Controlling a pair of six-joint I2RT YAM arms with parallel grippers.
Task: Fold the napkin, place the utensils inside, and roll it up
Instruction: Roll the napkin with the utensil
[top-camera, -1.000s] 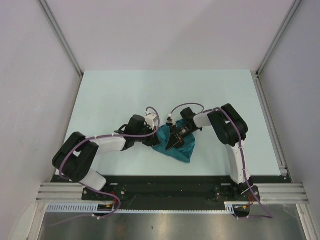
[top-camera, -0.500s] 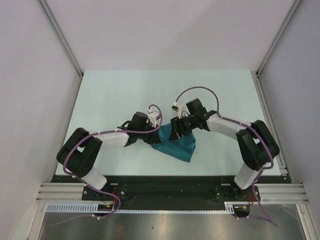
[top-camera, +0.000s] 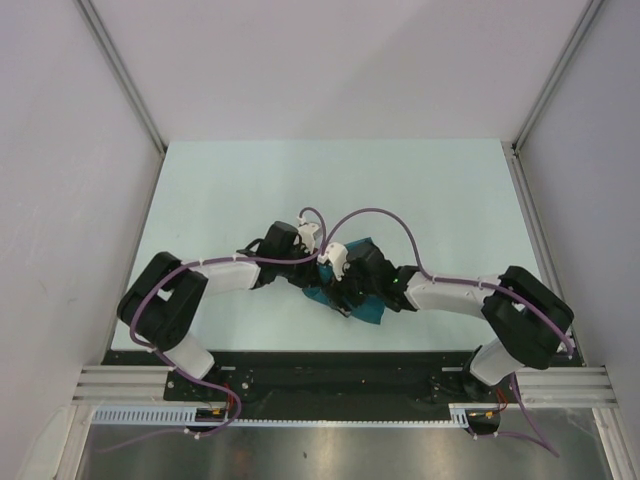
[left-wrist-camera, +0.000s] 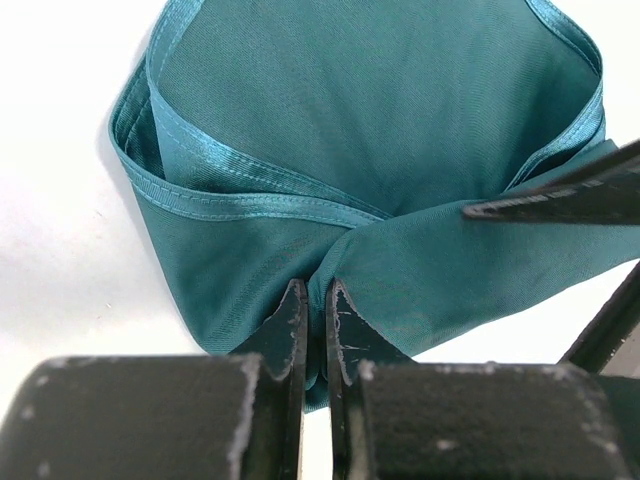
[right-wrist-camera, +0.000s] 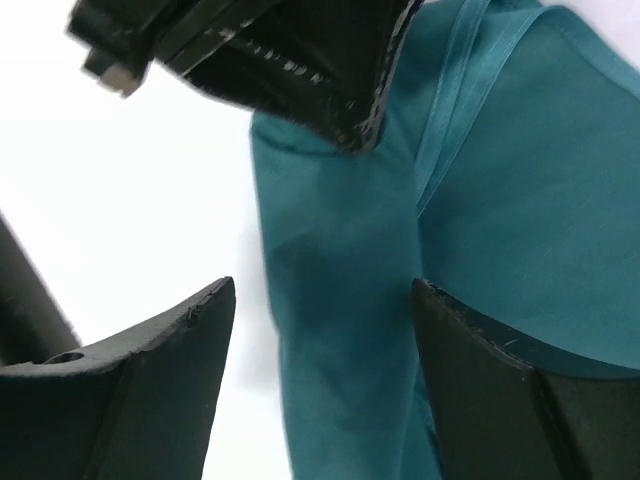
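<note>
The napkin's fold is pinched by my left gripper well in from the napkin's side edge, so next I open it and grab the fold closer to that edge (left-wrist-camera: 212, 312).
The teal napkin (top-camera: 372, 314) lies bunched in the middle of the table, mostly covered by both grippers. My left gripper (left-wrist-camera: 315, 300) is shut on a pinched fold at the napkin's (left-wrist-camera: 380, 130) left corner. In the top view the left gripper (top-camera: 312, 268) sits at the cloth's left edge. My right gripper (right-wrist-camera: 325, 300) is open, and its fingers stand either side of a raised fold of the napkin (right-wrist-camera: 500, 220) without gripping it. The right gripper (top-camera: 346, 284) reaches in low from the right. The utensils are out of view.
The pale table (top-camera: 220, 190) is bounded by white walls and aluminium rails at the left, right and near edges. Purple cables arch over both wrists. One right finger (left-wrist-camera: 570, 195) crosses the left wrist view beside the cloth.
The right arm has stayed over the napkin and turned its gripper sharply, and its gripper has opened. The left gripper has stayed shut on the cloth.
</note>
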